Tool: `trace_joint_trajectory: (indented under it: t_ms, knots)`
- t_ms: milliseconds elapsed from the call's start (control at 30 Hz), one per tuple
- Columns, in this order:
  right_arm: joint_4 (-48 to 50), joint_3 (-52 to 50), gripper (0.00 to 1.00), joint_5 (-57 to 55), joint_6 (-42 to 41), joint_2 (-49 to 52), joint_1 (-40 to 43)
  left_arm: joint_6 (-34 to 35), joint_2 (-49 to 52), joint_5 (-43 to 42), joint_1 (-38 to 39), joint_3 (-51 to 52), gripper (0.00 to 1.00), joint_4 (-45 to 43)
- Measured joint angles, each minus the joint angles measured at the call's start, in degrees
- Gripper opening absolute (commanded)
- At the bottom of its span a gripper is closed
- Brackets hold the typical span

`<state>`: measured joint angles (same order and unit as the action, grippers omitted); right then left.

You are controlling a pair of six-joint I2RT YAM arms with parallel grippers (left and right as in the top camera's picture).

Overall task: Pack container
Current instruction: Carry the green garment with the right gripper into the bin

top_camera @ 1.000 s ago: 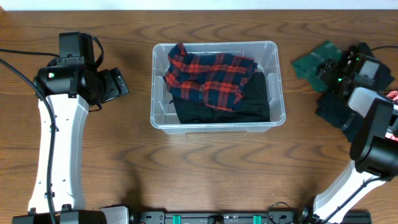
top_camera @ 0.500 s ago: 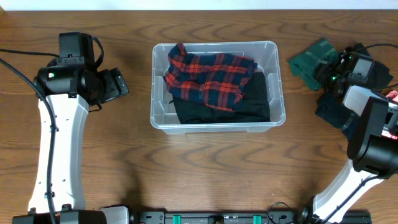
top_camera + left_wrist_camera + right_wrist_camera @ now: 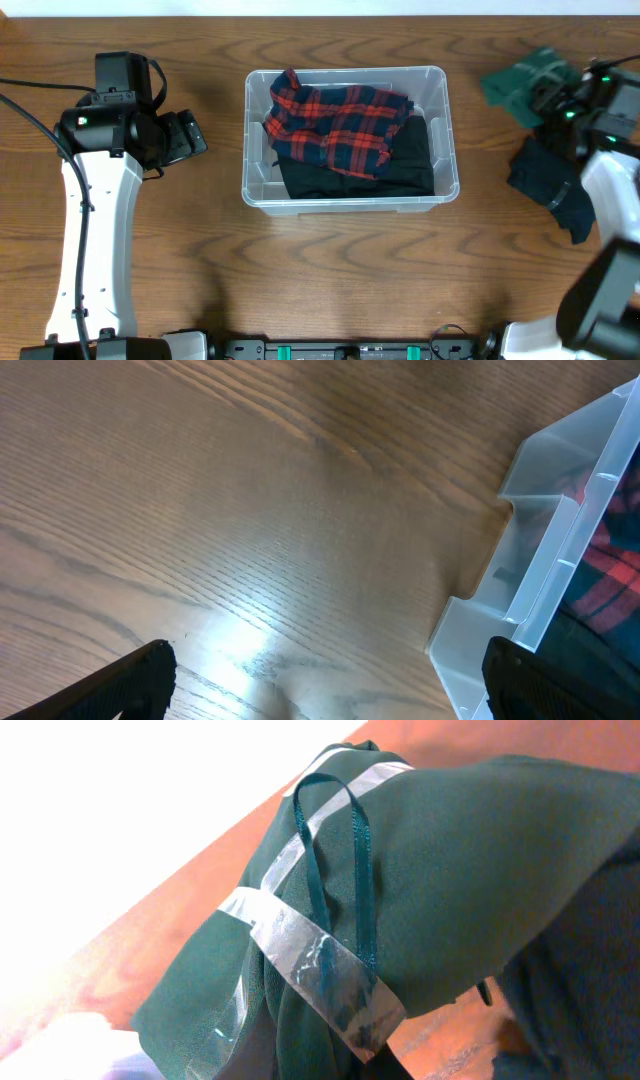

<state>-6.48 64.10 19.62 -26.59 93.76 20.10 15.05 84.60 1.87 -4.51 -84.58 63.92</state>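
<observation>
Once released by my right gripper, the dark green garment will lie inside the plastic container's end [image 3: 287, 117] nearest my left gripper.
The clear plastic container [image 3: 350, 203] stands mid-table, holding a red plaid garment [image 3: 340, 120] over a black one [image 3: 400, 165]. At the far right my right gripper [image 3: 555, 100] is shut on a bunched dark green garment [image 3: 525, 80]. In the right wrist view that green garment [image 3: 480, 870], with a thin loop and a clear strip across it, fills the middle of the frame and hides the right gripper's fingertips [image 3: 370, 1065]. My left gripper [image 3: 190, 135] stands open left of the container. Its wrist view shows bare wood between its fingers [image 3: 130, 680] and the container's corner [image 3: 540, 560].
A dark navy garment [image 3: 545, 180] lies folded on the table at the right, below the green one, and shows as dark cloth [image 3: 590, 990] in the right wrist view. The table's far edge runs just behind the container and the right gripper.
My right gripper has shut on the green garment and drawn it up and to the right, toward the far edge. The left arm has not moved.
</observation>
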Motion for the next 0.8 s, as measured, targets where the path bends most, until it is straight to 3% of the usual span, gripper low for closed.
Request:
trace_joint_trajectory:
  t_ms: [167, 400, 600, 800]
  knots:
    - [-0.9, 0.0, 0.01, 2.4, 0.5, -6.8, 0.7, 0.0, 0.0, 0.0, 0.0, 0.0, 0.98, 0.0]
    - [-1.0, 0.0, 0.01, 13.0, 2.3, -8.5, -2.4, 0.0, 0.0, 0.0, 0.0, 0.0, 0.98, 0.0]
    - [0.9, 0.0, 0.01, 17.2, 7.8, -8.5, -16.1, 0.0, 0.0, 0.0, 0.0, 0.0, 0.98, -0.1]
    - [4.5, 0.0, 0.01, 12.4, 13.7, -8.5, -33.6, 0.0, 0.0, 0.0, 0.0, 0.0, 0.98, -0.2]
